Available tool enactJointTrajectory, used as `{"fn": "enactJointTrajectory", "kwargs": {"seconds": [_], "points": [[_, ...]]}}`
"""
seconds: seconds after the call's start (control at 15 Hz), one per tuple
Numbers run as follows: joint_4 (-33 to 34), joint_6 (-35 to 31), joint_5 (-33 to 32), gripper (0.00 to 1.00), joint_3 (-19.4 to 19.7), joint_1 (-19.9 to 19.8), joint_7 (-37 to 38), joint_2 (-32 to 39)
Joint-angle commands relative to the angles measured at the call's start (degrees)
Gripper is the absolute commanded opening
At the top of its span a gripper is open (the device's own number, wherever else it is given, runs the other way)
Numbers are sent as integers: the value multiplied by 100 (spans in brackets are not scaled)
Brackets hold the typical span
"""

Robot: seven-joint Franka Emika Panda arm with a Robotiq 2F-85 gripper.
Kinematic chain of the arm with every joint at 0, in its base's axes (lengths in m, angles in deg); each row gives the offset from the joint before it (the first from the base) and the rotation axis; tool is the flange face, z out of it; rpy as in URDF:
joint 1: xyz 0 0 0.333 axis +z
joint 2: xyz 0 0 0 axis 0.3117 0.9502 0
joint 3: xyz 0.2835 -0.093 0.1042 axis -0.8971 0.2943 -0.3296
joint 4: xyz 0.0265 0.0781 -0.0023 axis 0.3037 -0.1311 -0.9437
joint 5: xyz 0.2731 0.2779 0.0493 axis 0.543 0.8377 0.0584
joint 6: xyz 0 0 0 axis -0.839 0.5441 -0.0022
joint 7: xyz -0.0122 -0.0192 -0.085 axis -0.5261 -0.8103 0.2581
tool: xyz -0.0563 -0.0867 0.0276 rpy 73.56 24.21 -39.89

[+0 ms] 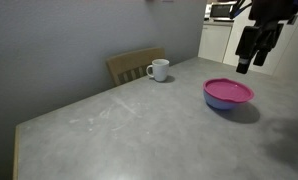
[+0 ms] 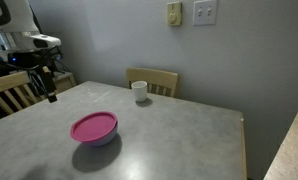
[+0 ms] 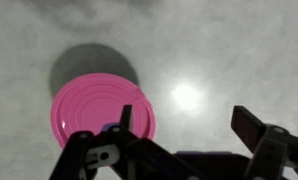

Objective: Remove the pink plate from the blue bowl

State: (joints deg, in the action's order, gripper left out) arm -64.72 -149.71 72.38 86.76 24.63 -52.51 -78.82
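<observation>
The pink plate's rim (image 1: 206,89) (image 3: 154,119), on the side toward the white mug, is the next place for my gripper to go to and close.
The pink plate (image 1: 229,91) lies on top of the blue bowl (image 1: 225,103) on the grey table; both also show in an exterior view, the plate (image 2: 94,127) over the bowl (image 2: 97,141). In the wrist view the plate (image 3: 102,111) is seen from above at lower left, hiding the bowl. My gripper (image 1: 251,58) hangs in the air above and beside the plate, open and empty; it shows at the far left (image 2: 50,88) and in the wrist view (image 3: 184,118), with the fingers spread wide over bare table.
A white mug (image 1: 159,69) stands near the table's far edge, in front of a wooden chair (image 1: 135,64); the mug (image 2: 140,92) and chair (image 2: 153,79) show again. The grey table (image 1: 139,125) has edges close by. Another chair (image 2: 11,92) stands beside my arm.
</observation>
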Motion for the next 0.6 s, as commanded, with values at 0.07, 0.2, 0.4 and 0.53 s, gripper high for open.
{"fn": "enactJointTrajectory", "kwargs": {"seconds": [0.07,0.2,0.4,0.53], "points": [[443,218,-767,100,-267,-181,929,574],[571,332,-1000,100,-256,-168,1192,737],[732,493,-1243,100,-194,-158,1501,1014],[855,617,-1305,100,-148,-158,1571,1214]]}}
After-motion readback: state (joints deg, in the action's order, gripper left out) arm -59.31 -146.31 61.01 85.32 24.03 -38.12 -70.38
